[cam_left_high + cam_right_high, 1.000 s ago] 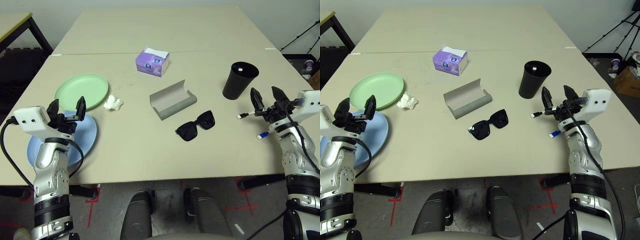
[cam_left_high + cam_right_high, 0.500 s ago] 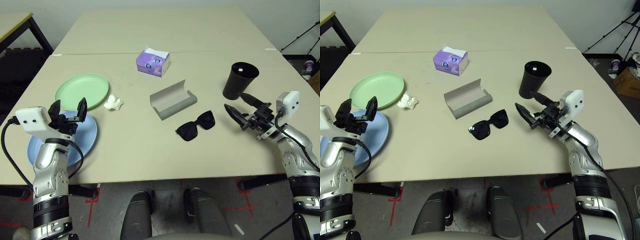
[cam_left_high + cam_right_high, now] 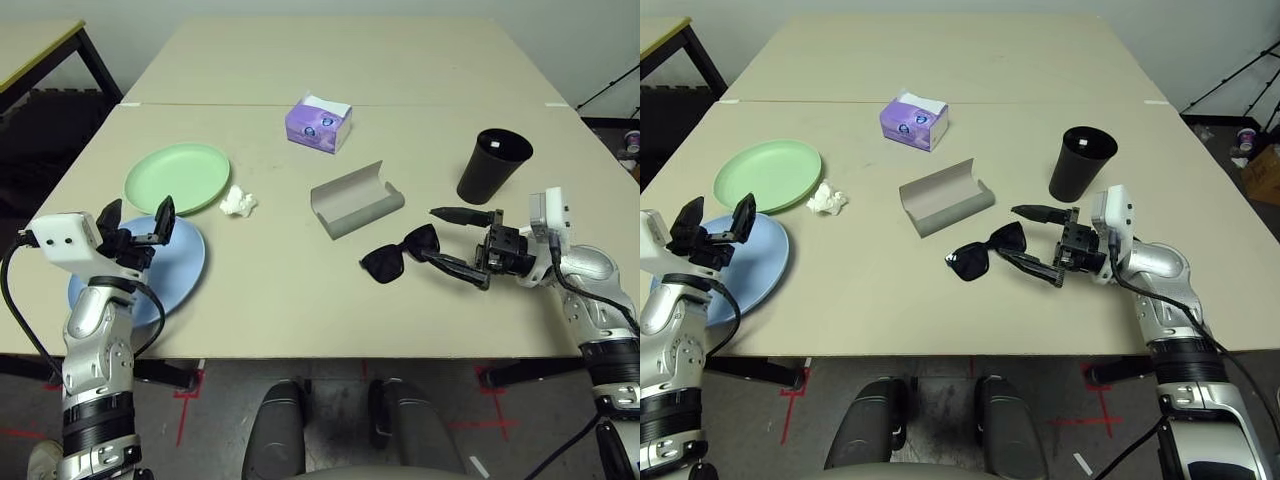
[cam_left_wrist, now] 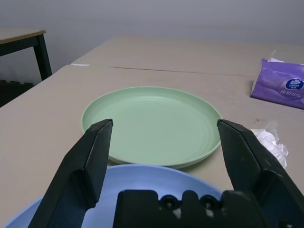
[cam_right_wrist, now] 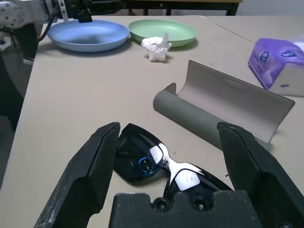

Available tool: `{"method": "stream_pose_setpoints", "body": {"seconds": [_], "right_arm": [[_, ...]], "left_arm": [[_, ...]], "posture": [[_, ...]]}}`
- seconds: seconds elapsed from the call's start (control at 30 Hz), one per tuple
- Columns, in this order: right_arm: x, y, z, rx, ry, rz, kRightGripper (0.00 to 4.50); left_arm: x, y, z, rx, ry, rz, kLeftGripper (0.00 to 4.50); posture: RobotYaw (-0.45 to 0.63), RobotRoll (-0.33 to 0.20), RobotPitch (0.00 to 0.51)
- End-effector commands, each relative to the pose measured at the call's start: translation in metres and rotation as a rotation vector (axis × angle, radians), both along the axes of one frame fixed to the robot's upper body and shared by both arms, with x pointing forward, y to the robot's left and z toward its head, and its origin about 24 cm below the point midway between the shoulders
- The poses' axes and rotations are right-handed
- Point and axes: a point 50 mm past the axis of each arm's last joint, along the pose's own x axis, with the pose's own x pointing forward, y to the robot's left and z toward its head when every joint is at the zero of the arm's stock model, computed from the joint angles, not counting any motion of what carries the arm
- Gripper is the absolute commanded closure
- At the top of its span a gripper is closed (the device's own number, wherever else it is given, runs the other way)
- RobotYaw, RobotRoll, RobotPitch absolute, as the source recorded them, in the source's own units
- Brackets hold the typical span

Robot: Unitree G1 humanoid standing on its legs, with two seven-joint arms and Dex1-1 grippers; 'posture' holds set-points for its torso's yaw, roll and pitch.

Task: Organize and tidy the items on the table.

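My left gripper next goes to close on the light blue plate's rim (image 3: 72, 287), on the side facing away from the sunglasses.
Black sunglasses (image 3: 392, 261) lie right of the table's (image 3: 270, 310) middle, just in front of the open grey glasses case (image 3: 355, 198). My right gripper (image 3: 430, 235) lies turned sideways and open, its fingers on either side of the sunglasses' right end; the right wrist view shows the sunglasses (image 5: 152, 164) between the fingers, untouched. The tall black cup (image 3: 493, 166) stands behind that hand. At the left, my left gripper (image 3: 138, 210) hovers open over the far rim of the light blue plate (image 3: 140, 290). Beyond it lie the pale green plate (image 4: 152, 123) and a crumpled white tissue (image 3: 237, 202).
A purple tissue box (image 3: 318, 123) sits behind the case, near the seam across the table. A dark table frame stands off the far left corner. Open beige tabletop stretches between the plates and the sunglasses.
My right gripper swung left from beside the black cup, turned on its side and now brackets the sunglasses. The left arm has held still. The camera has shifted slightly.
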Motion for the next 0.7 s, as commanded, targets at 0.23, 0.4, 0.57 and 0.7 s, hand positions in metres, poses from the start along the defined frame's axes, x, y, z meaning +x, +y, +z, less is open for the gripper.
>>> {"method": "stream_pose_setpoints", "body": {"seconds": [0.23,0.4,0.57,0.7], "right_arm": [[0.002,-0.006,-0.004,-0.019,-0.007,0.000,0.00],[0.002,-0.006,-0.004,-0.035,-0.007,0.026,0.00],[0.004,-0.006,-0.002,-0.045,-0.009,0.048,0.00],[0.005,-0.004,-0.001,-0.045,-0.011,0.062,0.00]], "left_arm": [[0.002,-0.001,0.003,0.036,0.025,-0.055,0.03],[0.008,-0.001,0.006,0.127,0.105,-0.224,0.03],[0.015,0.016,0.020,0.248,0.200,-0.362,0.03],[0.019,0.027,0.032,0.323,0.279,-0.465,0.03]], "posture": [[0.04,0.000,0.104],[0.05,0.000,0.107],[0.06,0.000,0.111],[0.06,0.000,0.113]]}}
